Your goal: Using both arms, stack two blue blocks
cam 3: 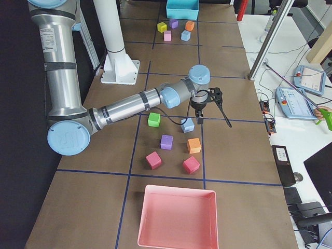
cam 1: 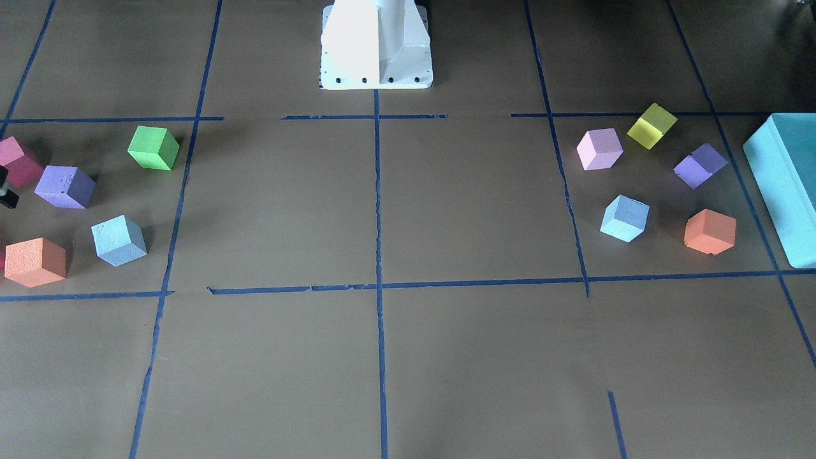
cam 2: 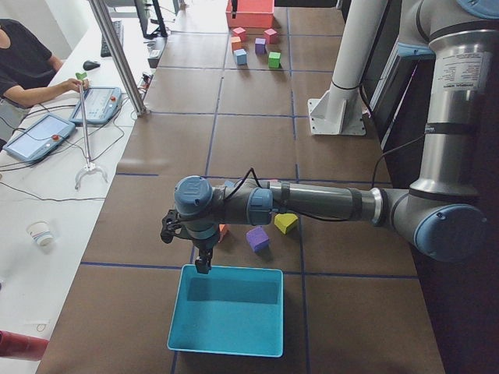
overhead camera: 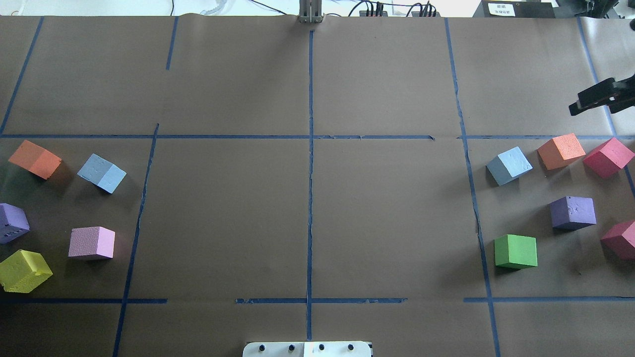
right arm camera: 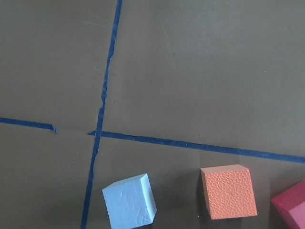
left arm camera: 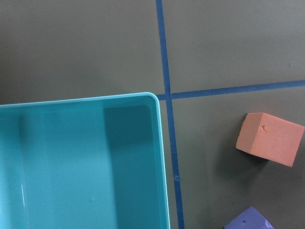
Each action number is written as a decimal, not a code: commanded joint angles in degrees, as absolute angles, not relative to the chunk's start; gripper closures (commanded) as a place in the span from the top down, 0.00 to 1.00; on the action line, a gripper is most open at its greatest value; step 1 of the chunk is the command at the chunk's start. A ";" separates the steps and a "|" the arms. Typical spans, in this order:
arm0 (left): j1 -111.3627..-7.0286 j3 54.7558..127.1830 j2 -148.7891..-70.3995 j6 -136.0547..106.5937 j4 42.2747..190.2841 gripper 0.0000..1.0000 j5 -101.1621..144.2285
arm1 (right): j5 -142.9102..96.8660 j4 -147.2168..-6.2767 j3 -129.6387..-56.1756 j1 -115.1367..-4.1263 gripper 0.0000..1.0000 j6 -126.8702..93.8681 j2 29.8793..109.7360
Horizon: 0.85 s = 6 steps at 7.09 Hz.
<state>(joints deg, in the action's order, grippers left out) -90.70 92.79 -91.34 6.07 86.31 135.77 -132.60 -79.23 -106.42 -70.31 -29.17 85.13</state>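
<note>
I will next close my right gripper around the middle of the pale blue block (cam 1: pixel 118 240) (right arm camera: pixel 129 202) that sits between the green cube and an orange cube.
Two pale blue blocks lie apart on the table. One (overhead camera: pixel 101 173) is on my left side, also in the front-facing view (cam 1: pixel 625 218). The other (overhead camera: pixel 509 165) is on my right side, also in the right wrist view (right arm camera: pixel 129 201). My right gripper (overhead camera: pixel 595 99) hovers beyond the orange cube (overhead camera: pixel 560 150), up and to the right of that block, holding nothing; it is open. My left gripper (cam 2: pixel 203 263) shows only in the exterior left view, above the rim of the teal bin (cam 2: pixel 230 308); I cannot tell its state.
Orange, purple, pink and yellow cubes surround the left blue block. Orange, purple, green and two crimson cubes surround the right one. The teal bin (cam 1: pixel 787 185) lies at my far left, a pink bin (cam 3: pixel 176 218) at my far right. The white pedestal (cam 1: pixel 376 44) stands mid-table.
</note>
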 commanded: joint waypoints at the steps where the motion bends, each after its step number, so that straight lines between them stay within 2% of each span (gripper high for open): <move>1: -90.70 92.81 -91.32 6.06 86.40 1.00 135.70 | -123.69 -74.01 -106.17 -60.34 1.00 -34.01 85.61; 6: -90.70 92.90 -91.32 6.06 86.48 1.00 135.70 | -122.34 -74.00 -99.25 -53.36 1.00 -33.31 84.11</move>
